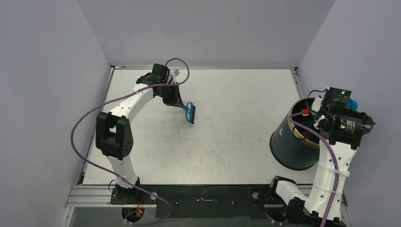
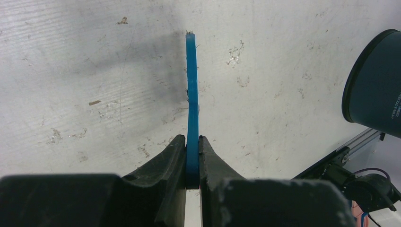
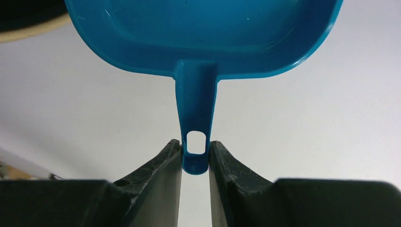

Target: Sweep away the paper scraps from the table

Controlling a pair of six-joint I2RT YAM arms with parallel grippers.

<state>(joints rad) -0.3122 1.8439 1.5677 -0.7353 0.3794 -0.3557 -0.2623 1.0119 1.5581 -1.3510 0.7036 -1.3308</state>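
Note:
I will use my left gripper to set the blue hand brush down near the middle of the scuffed white table [image 1: 187, 124] [image 2: 159, 130].
No paper scraps show on the white table [image 1: 246, 94] in any view. My left gripper [image 2: 191, 139] is shut on the handle of the small blue hand brush [image 2: 191, 90], which I see edge-on just above the scuffed tabletop. In the top view the brush [image 1: 190, 113] sits left of centre at the back. My right gripper [image 3: 195, 143] is shut on the handle of the blue plastic dustpan [image 3: 203, 33] and holds it up beside the bin. In the top view only a sliver of the dustpan [image 1: 353, 102] shows behind the right wrist.
A round dark bin with a gold rim [image 1: 294, 139] stands at the table's right edge under my right arm, and also shows in the left wrist view [image 2: 373, 80]. The small red item [image 1: 305, 112] seen over it in the top view is a cable plug on my right wrist. Grey walls close in on three sides.

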